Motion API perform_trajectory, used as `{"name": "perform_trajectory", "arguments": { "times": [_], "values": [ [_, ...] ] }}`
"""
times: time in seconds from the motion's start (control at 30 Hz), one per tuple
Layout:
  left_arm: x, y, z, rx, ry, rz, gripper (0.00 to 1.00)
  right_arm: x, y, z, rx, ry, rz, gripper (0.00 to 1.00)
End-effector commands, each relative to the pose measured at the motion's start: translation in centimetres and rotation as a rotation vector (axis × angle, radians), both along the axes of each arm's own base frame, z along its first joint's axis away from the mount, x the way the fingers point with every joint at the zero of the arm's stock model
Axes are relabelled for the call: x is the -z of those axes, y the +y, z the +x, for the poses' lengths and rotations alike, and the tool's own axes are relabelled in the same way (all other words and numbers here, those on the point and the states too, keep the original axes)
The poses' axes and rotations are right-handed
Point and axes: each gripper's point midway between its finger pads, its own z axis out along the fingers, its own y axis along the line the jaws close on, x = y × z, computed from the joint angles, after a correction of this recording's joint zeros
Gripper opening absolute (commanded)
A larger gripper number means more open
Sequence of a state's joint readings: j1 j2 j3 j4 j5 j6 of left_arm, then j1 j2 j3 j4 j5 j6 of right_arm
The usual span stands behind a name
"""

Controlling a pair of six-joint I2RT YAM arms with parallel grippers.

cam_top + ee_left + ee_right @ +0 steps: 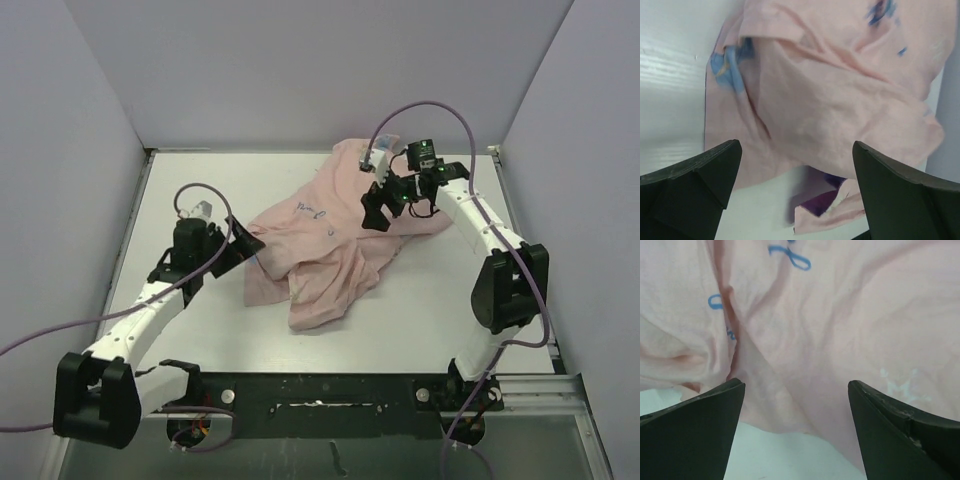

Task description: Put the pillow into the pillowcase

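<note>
The crumpled pillowcase is lying with its pink reverse up, so my right gripper will pinch the pillowcase's near edge [388, 257] and turn it over on its own to purple side up.
The pillowcase [330, 245] lies crumpled in the middle of the table, pale pink reverse up with faint blue marks. A bit of its purple outside shows at a folded edge in the left wrist view [830, 200]. The pillow is hidden or out of view. My left gripper [245, 245] is open and empty at the pillowcase's left edge, the fabric [830, 95] just ahead of its fingers. My right gripper [375, 212] is open and empty, hovering over the pillowcase's right part; its wrist view shows pink fabric [840, 330] between the fingers.
The white table [200, 180] is walled by grey panels on the left, back and right. The arm bases and a black rail [320, 390] run along the near edge. Purple cables loop from both arms.
</note>
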State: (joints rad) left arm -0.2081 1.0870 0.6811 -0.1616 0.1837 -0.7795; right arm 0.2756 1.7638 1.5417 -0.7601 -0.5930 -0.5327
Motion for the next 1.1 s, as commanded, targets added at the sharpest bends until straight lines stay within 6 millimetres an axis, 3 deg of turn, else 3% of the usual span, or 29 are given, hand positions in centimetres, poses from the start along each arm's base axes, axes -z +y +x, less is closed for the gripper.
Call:
{"name": "perform_trajectory", "arguments": {
  "times": [0.0, 0.07, 0.17, 0.27, 0.33, 0.4, 0.47, 0.57, 0.63, 0.67, 0.7, 0.77, 0.8, 0.9, 1.0, 1.03, 1.07],
  "values": [
    [1.9, -2.1, 0.5, 0.156, -0.025, -0.012, 0.94, -7.2, 3.9, -3.8, -0.332, -0.107, 0.240, 0.92],
    [2.5, -2.4, 1.1, 0.210, -0.045, 0.028, 0.94, -7.7, 5.0, -6.8, -0.503, -0.116, 0.336, 0.99],
    [3.4, -2.4, 2.1, 0.275, -0.077, 0.098, 0.95, -6.7, 5.5, -12.5, -0.767, -0.171, 0.411, 0.98],
    [4.2, -2.5, 3.5, 0.308, -0.063, 0.129, 0.95, -3.9, 5.8, -14.6, -0.944, -0.268, 0.354, 0.98],
    [5.1, -3.1, 4.3, 0.336, -0.039, 0.113, 0.95, -1.3, 6.2, -13.7, -0.907, -0.232, 0.209, 0.98],
    [4.9, -4.0, 5.9, 0.353, -0.037, 0.077, 0.91, 1.0, 6.3, -11.3, -0.815, -0.240, 0.058, 0.98],
    [5.3, -4.8, 6.8, 0.373, -0.012, 0.028, 0.75, 3.0, 5.9, -8.5, -0.696, -0.235, -0.050, 0.99],
    [5.4, -5.4, 7.3, 0.397, 0.074, -0.080, 0.36, 5.5, 5.0, -6.4, -0.619, -0.226, -0.148, 0.86],
    [4.7, -4.8, 7.1, 0.393, 0.124, -0.101, 0.23, 5.4, 4.4, -5.7, -0.574, -0.218, -0.164, 0.64],
    [4.1, -4.3, 7.0, 0.391, 0.126, -0.082, 0.16, 4.9, 4.1, -5.4, -0.547, -0.219, -0.161, 0.48],
    [3.4, -3.7, 6.8, 0.387, 0.120, -0.057, 0.11, 4.2, 3.6, -5.0, -0.511, -0.224, -0.159, 0.31],
    [1.7, -2.4, 6.4, 0.382, 0.094, -0.003, 0.00, 2.3, 2.1, -4.0, -0.437, -0.226, -0.144, 0.07],
    [1.1, -1.4, 6.3, 0.356, 0.095, 0.031, 0.00, 1.0, 1.0, -3.0, -0.379, -0.237, -0.133, 0.01],
    [-0.5, 1.6, 6.1, 0.270, 0.127, 0.150, 0.00, -1.3, -1.4, -1.8, -0.267, -0.223, -0.155, 0.00],
    [-1.4, 3.3, 6.6, 0.220, 0.139, 0.239, 0.01, -0.7, -2.7, -2.1, -0.251, -0.199, -0.200, 0.00],
    [-1.5, 3.8, 6.8, 0.194, 0.144, 0.260, 0.12, 0.0, -3.0, -2.2, -0.240, -0.185, -0.213, 0.00],
    [-1.5, 4.3, 6.8, 0.169, 0.144, 0.278, 0.22, 0.6, -3.1, -2.3, -0.227, -0.170, -0.219, 0.07]
  ]
}}
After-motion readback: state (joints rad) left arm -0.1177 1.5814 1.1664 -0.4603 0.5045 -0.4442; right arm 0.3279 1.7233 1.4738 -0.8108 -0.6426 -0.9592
